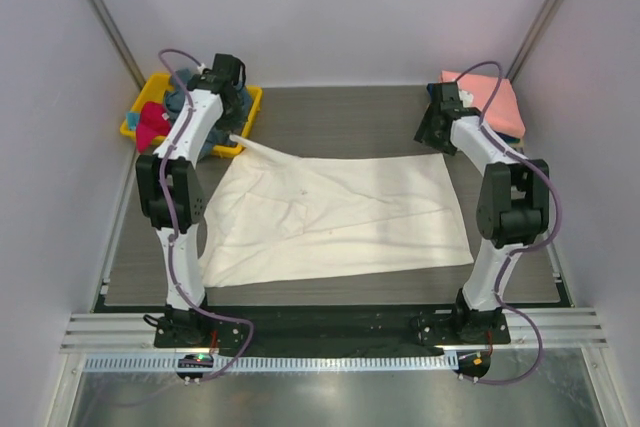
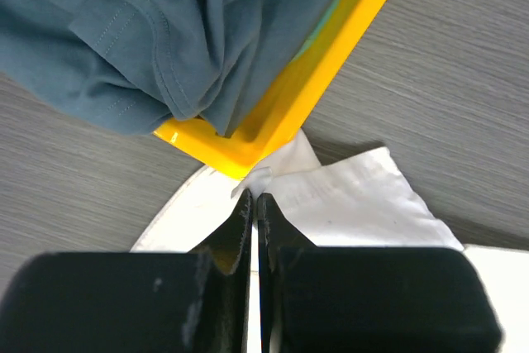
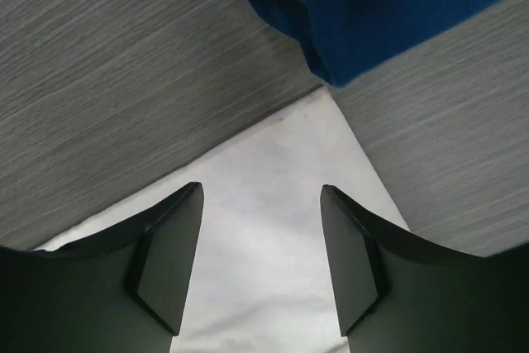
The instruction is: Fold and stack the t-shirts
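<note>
The right gripper's open fingers are over the cream-white t-shirt's flat cloth, short of its far edge, so the robot should pinch that edge beside its corner [image 3: 285,118] before folding.
A large cream-white t-shirt [image 1: 335,217] lies spread across the table. My left gripper [image 1: 238,137] is shut on its far left corner, right beside the yellow bin; in the left wrist view the cloth [image 2: 355,204] is pinched between the closed fingertips of the left gripper [image 2: 254,197]. My right gripper [image 1: 438,145] hangs over the shirt's far right corner. Its jaws [image 3: 261,188] stand open above the white cloth [image 3: 273,150]. A salmon-pink t-shirt [image 1: 490,97] lies folded on a navy one [image 3: 388,6] at the back right.
The yellow bin [image 1: 255,97] at the back left holds a grey-blue t-shirt [image 2: 149,31] and a magenta one [image 1: 152,122]; its corner [image 2: 273,121] is just beyond my left fingertips. Grey walls close in both sides and the back.
</note>
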Robot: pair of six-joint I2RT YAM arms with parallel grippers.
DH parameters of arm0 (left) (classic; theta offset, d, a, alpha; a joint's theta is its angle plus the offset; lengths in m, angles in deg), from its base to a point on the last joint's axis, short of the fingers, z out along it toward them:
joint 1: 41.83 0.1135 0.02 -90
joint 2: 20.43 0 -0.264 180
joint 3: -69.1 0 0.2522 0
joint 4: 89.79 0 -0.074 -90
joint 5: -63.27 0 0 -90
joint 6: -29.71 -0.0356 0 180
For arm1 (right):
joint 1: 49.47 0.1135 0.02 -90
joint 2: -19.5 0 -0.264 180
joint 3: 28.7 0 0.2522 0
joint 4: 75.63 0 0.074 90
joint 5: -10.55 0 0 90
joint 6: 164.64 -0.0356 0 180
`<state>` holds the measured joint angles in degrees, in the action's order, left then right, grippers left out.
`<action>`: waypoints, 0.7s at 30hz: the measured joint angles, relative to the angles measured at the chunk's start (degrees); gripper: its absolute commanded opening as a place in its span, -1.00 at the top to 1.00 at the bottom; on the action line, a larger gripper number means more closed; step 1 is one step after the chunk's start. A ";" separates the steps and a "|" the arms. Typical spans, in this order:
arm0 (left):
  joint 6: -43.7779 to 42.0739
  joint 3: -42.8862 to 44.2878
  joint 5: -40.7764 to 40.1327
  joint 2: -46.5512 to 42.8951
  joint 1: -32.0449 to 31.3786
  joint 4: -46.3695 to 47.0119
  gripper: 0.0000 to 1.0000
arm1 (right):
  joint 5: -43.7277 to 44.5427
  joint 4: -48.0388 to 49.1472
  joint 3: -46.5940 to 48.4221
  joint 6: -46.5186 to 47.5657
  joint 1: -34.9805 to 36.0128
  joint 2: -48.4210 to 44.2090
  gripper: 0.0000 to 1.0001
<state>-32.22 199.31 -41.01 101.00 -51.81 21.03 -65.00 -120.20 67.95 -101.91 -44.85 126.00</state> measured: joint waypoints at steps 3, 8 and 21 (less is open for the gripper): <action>-0.02 -0.55 0.61 0.00 0.35 -0.39 0.99 | 1.97 -0.50 4.13 0.52 1.01 4.68 -0.25; -0.09 -1.42 1.05 -0.11 0.37 -0.66 0.99 | 3.98 -1.53 8.44 0.83 1.62 10.62 -0.21; -0.07 -3.50 2.69 -0.22 1.40 -0.74 0.99 | 6.60 -2.14 13.60 0.22 3.15 19.21 0.03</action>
<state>-32.28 195.81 -38.32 100.78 -50.41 20.29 -58.40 -122.34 81.55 -101.69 -41.70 145.21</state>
